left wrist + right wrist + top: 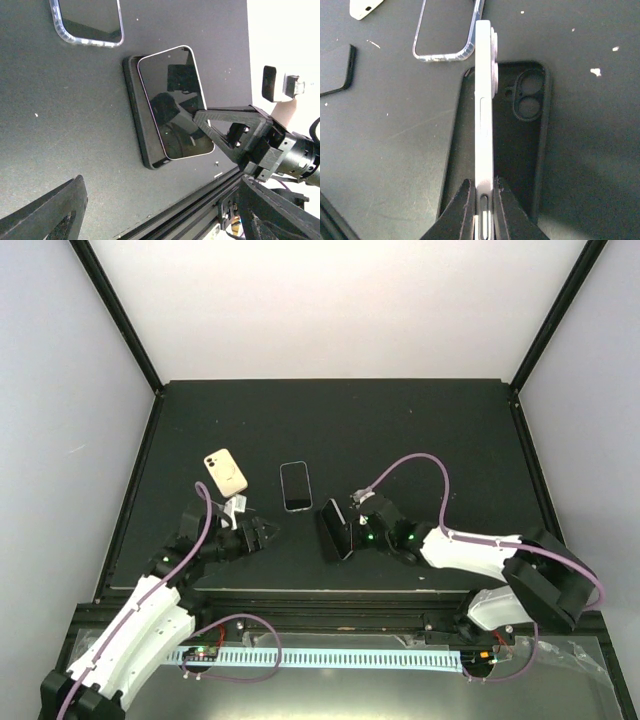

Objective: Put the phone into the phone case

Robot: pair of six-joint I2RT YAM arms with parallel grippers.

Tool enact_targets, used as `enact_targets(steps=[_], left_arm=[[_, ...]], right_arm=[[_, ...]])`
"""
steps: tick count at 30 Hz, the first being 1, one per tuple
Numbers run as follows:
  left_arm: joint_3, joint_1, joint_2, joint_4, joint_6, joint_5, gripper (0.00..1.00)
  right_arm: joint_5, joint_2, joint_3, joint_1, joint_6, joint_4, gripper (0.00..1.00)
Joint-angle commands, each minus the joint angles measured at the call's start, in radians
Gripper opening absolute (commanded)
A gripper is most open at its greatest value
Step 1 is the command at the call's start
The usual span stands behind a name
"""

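The robot's right gripper will let go of the phone inside the open black phone case [336, 540] [495, 145], near the front rail of the table. The phone now leans tilted over that case.
The phone [484, 95], pale lilac with a dark screen, stands on its long edge over the open black phone case [525, 150]. My right gripper [484, 202] is shut on the phone's upper long edge, near its middle. In the left wrist view the phone [175, 100] leans tilted over the black case [136, 112], with one long edge down in it, and a right finger [227, 122] shows at its raised long edge. In the top view phone and case [335, 530] lie near the table's front middle, with the right gripper [358, 524] beside them. My left gripper [264, 533] is open and empty, left of the case.
A clear case [295, 486] lies just beyond the black case, also in the right wrist view [447, 30] and the left wrist view [87, 20]. A beige case [225, 472] lies further left. The table's front rail [200, 200] runs close in front of the phone.
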State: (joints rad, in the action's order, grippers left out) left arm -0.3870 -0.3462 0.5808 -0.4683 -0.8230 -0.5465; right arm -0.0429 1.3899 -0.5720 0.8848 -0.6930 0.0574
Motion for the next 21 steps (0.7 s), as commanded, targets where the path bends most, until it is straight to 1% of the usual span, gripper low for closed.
enact_targets(steps=[1, 6, 10, 15, 21], left_arm=[[0.025, -0.039, 0.027, 0.099, -0.039, -0.01, 0.83], [0.035, -0.078, 0.091, 0.176, -0.054, 0.0, 0.82], [0.086, -0.091, 0.118, 0.298, -0.075, 0.009, 0.8], [0.144, -0.11, 0.184, 0.418, -0.109, 0.011, 0.76], [0.173, -0.165, 0.304, 0.521, -0.135, 0.042, 0.73]], right_arm=[[-0.062, -0.053, 0.023, -0.002, -0.057, -0.027, 0.01], [-0.049, -0.06, 0.008, -0.002, -0.082, -0.008, 0.01], [-0.022, -0.03, -0.005, -0.003, -0.109, 0.03, 0.01], [-0.057, 0.027, 0.002, -0.003, -0.16, 0.106, 0.01], [-0.076, 0.077, 0.034, -0.004, -0.176, 0.159, 0.01]])
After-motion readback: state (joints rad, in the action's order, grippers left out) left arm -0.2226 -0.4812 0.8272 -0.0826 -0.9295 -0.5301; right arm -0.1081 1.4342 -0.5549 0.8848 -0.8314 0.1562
